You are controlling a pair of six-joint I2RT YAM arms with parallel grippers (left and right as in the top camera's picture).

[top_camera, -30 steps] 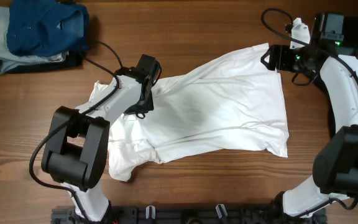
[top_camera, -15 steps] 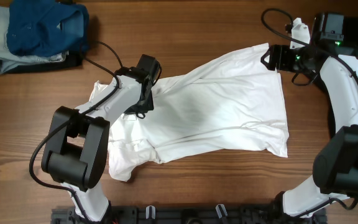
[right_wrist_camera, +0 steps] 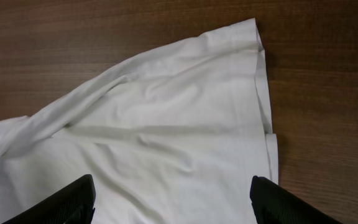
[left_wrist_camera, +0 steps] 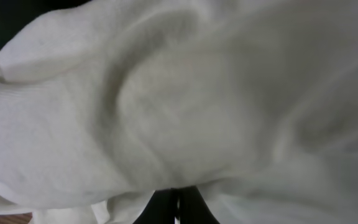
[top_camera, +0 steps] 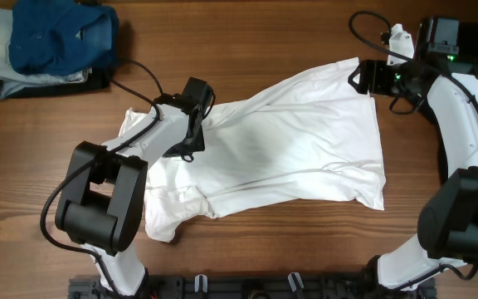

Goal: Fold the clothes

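Next, I close my right gripper on the far corner (top_camera: 357, 64) (right_wrist_camera: 252, 34) of the white shirt, at the end away from the pile of folded clothes.
A large white shirt (top_camera: 289, 141) lies spread and rumpled across the middle of the wooden table; part of a black print shows on the white cloth in the left wrist view. My left gripper (top_camera: 191, 139) rests on the shirt's left part. In the left wrist view its fingers (left_wrist_camera: 179, 208) are pressed together with white cloth (left_wrist_camera: 185, 99) bunched over them. My right gripper (top_camera: 363, 77) hovers at the shirt's far right corner. In the right wrist view its fingers (right_wrist_camera: 173, 202) are wide apart above the shirt's hem (right_wrist_camera: 263, 81) and hold nothing.
A pile of folded clothes (top_camera: 52, 41) sits at the far left corner: blue denim on top, pale jeans below, and a black edge (top_camera: 98, 80) under them. Bare wood (top_camera: 264, 249) surrounds the shirt. Cables trail from both arms.
My left gripper has shifted very slightly on the shirt. The right arm and the shirt's outline look the same.
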